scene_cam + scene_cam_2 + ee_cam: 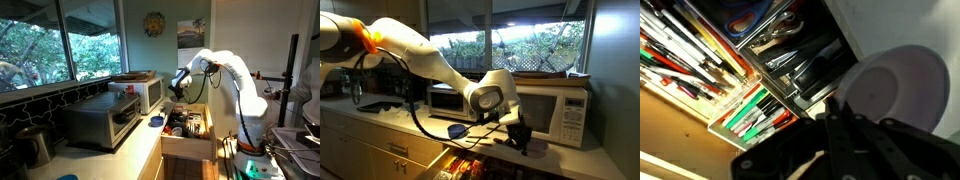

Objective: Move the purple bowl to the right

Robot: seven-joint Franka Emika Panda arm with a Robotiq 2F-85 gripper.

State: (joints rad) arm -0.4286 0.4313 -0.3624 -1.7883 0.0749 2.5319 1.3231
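Next, my gripper sets the purple bowl down on the counter (169, 104) (904, 78), next to the utensil trays of the open drawer.
The purple bowl (898, 88) is round, shallow and mauve, and fills the right of the wrist view. My gripper (832, 108) has its dark fingers close together at the bowl's left rim and looks shut on it. In both exterior views the gripper (180, 86) (520, 135) hangs above the counter in front of the microwave, beside the open drawer. The bowl itself is hard to make out in the first exterior view, but shows as a dim mauve shape just right of the gripper in the second.
An open drawer (710, 122) (188, 140) holds pens and utensils in trays. A small dark blue bowl (157, 121) (460, 128) sits on the counter. A toaster oven (100, 120) and a microwave (143, 90) (555, 112) stand along the window wall.
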